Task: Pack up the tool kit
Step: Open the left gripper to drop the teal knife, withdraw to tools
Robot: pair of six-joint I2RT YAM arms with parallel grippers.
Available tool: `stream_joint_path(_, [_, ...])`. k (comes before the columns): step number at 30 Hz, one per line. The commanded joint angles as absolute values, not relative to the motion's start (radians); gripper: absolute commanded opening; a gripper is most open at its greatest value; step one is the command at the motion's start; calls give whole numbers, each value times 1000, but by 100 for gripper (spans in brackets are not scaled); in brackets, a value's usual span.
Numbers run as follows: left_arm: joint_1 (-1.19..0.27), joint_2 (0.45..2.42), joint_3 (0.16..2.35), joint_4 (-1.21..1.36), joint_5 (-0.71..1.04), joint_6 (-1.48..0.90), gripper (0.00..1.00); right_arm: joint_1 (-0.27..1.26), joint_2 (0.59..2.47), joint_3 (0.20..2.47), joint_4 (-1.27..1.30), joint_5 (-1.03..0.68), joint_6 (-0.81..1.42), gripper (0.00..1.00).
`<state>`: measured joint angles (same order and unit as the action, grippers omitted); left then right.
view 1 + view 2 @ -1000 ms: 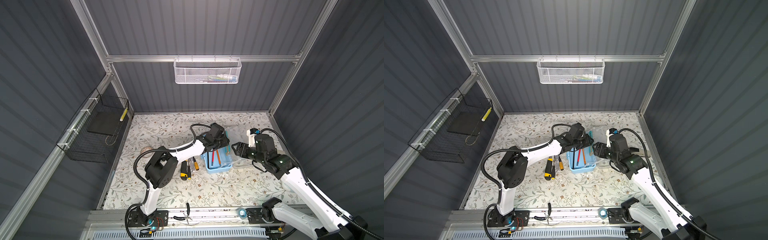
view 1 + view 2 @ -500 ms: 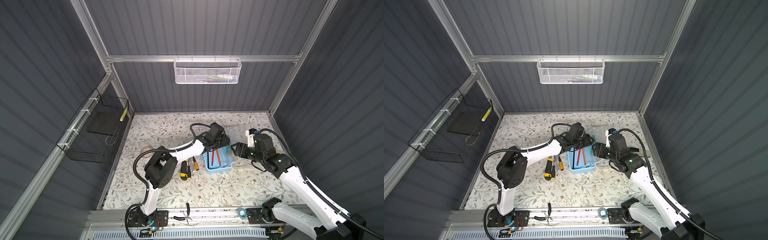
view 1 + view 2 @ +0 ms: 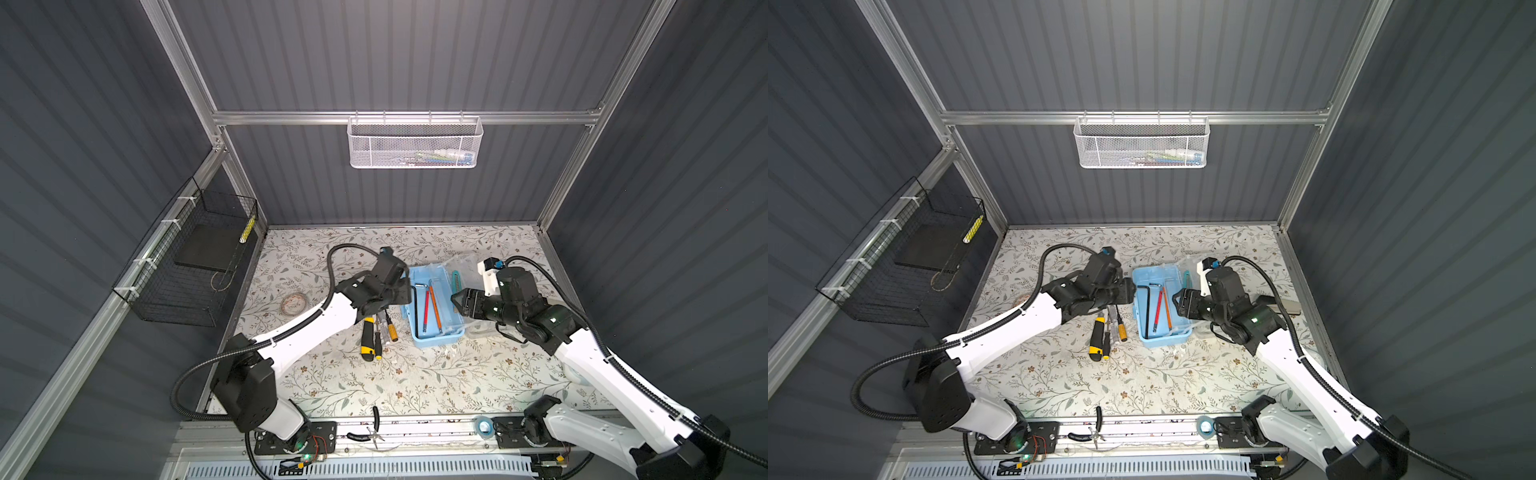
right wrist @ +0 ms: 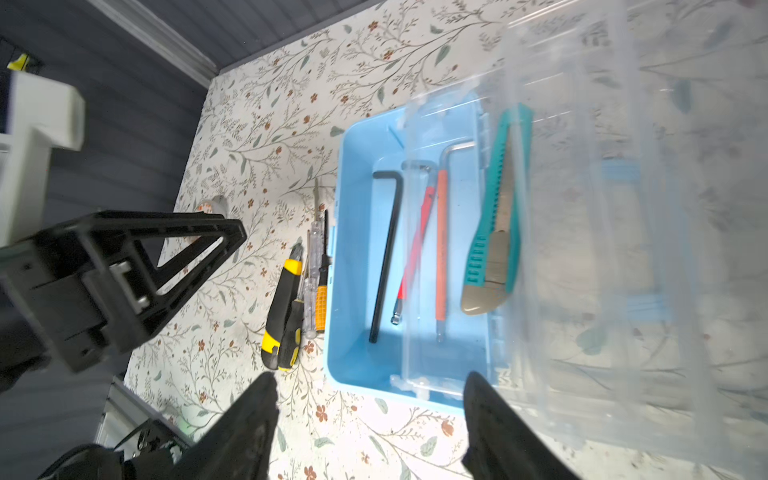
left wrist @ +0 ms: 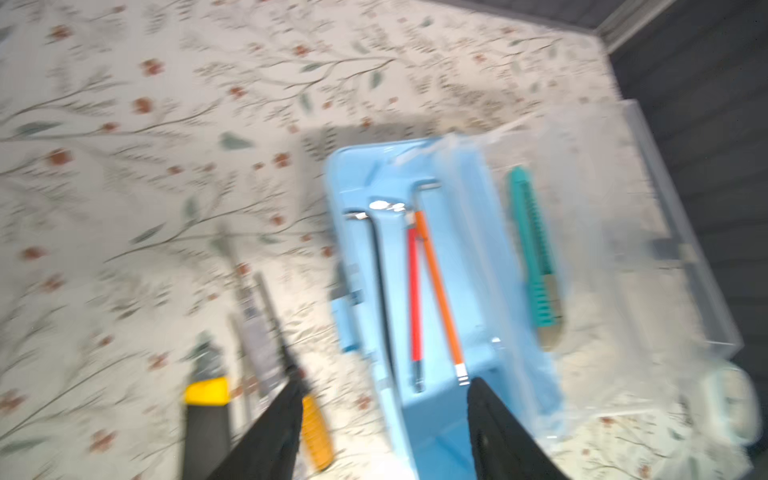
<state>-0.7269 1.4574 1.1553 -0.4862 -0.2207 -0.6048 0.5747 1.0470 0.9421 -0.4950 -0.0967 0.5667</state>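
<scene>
The yellow-black utility knife beside the screwdrivers is next for my left gripper, which should go to it and close on the middle of the knife's black body (image 3: 368,334) (image 5: 206,457).
The tool kit's light-blue case (image 3: 438,341) (image 3: 1163,341) lies open mid-table, its clear lid (image 4: 602,249) folded toward the right arm. Inside lie a black hex key (image 4: 386,253) and a red and an orange tool (image 5: 440,291). A teal utility knife (image 3: 456,282) (image 4: 494,232) rests on the lid. A yellow-black utility knife (image 3: 368,336) (image 3: 1097,338) and screwdrivers (image 3: 384,328) lie on the table left of the case. My left gripper (image 3: 401,291) (image 5: 386,386) hovers open over the case's left wall, holding nothing. My right gripper (image 3: 457,299) (image 4: 370,380) is open and empty by the case's right side.
A white mesh basket (image 3: 415,143) hangs on the back wall and a black wire basket (image 3: 195,266) on the left wall. A tape roll (image 3: 293,301) lies left of the left arm. Pliers (image 3: 374,428) lie on the front rail.
My left gripper has opened and drawn back leftward from above the case. My right gripper has edged a little toward the case.
</scene>
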Motion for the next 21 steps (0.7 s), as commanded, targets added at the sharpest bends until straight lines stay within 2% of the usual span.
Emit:
stream_joint_path(1, [-676, 1357, 1067, -600, -298, -575, 64, 677, 1106, 994, -530, -25, 550, 71])
stream_joint_path(7, [-661, 1298, 978, -614, -328, -577, 63, 765, 1212, 968, -446, -71, 614, 71])
stream_joint_path(21, [-658, 1455, 854, -468, -171, -614, 61, 784, 1296, 983, -415, -111, 662, 71])
